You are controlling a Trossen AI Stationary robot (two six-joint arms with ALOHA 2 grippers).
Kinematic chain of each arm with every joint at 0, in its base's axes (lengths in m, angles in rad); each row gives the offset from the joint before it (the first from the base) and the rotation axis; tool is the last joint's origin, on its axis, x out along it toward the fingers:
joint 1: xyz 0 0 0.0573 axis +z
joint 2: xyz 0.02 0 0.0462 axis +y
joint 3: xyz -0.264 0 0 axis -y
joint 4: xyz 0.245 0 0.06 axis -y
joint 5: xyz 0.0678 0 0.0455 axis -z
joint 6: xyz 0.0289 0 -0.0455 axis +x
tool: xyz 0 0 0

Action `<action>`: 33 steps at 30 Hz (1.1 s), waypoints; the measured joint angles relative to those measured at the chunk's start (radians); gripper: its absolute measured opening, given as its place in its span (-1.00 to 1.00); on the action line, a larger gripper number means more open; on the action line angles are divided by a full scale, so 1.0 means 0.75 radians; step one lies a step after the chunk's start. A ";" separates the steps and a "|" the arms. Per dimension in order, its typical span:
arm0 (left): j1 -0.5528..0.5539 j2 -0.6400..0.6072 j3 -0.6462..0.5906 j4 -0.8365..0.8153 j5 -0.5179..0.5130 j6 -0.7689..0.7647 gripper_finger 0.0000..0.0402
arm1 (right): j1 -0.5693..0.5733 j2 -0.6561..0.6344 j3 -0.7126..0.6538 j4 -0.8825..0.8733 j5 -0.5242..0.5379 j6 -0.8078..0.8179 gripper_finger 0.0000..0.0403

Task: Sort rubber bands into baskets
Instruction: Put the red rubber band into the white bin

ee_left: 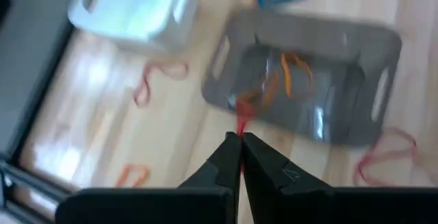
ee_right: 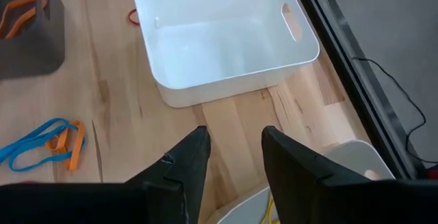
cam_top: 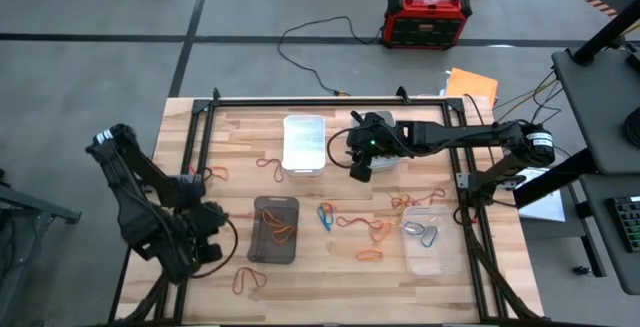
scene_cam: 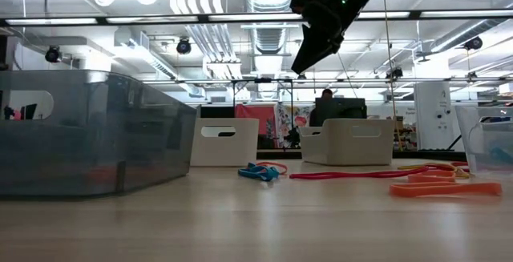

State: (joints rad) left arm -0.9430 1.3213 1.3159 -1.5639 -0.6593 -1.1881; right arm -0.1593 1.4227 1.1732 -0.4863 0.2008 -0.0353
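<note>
I will let go of the red rubber band with my left gripper near the middle of the white basket's bottom (cam_top: 307, 143).
My left gripper (cam_top: 212, 229) (ee_left: 241, 142) is shut on a red rubber band (ee_left: 241, 120), just left of the dark smoky basket (cam_top: 275, 229), which holds orange bands (ee_left: 291, 73). My right gripper (cam_top: 358, 170) (ee_right: 235, 148) is open and empty. It hangs high (scene_cam: 317, 42) between the white basket (cam_top: 304, 142) (ee_right: 226, 35) and the light grey basket (ee_right: 356, 162), which my arm mostly hides in the high view. The clear basket (cam_top: 430, 237) holds a few bands. Loose bands lie on the table: blue (cam_top: 326, 215), red (cam_top: 270, 164), orange (cam_top: 370, 255). My left gripper pinches the red rubber band between its two shut fingertips. A short piece of the band (ee_left: 241, 122) sticks out past the tips toward the dark basket's near wall. Which part of the loop is held, and whether it is lifted clear, I cannot tell.
More loose bands (cam_top: 405, 202) lie near the table's left side (cam_top: 215, 174), at the near edge (cam_top: 250, 280) and beside the clear basket. A black frame (cam_top: 330, 99) runs round the tabletop. A red-black box (cam_top: 428, 17) with cables stands on the floor beyond the table.
</note>
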 joint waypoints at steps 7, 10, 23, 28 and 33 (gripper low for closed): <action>0.132 -0.120 -0.029 -0.009 -0.270 0.072 -1.00 | 0.000 0.000 0.000 0.007 0.001 -0.034 -0.39; 0.217 -0.170 -0.028 -0.010 -0.365 0.160 -1.00 | 0.000 0.000 0.000 0.008 0.001 -0.046 -0.39; 0.702 -0.317 0.070 0.207 -0.745 0.890 -1.00 | -0.001 0.000 -0.001 0.074 0.012 -0.113 -0.40; 0.937 -0.333 0.088 0.590 -0.484 1.414 -1.00 | -0.009 0.000 -0.002 0.075 0.013 -0.118 -0.39; 1.228 -0.334 0.048 0.900 0.006 1.773 -1.00 | -0.030 0.000 -0.002 0.073 0.015 -0.124 -0.40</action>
State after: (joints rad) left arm -0.0219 1.0706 1.3516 -0.8892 -0.6546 0.1414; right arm -0.1820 1.4227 1.1721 -0.4313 0.2119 -0.1280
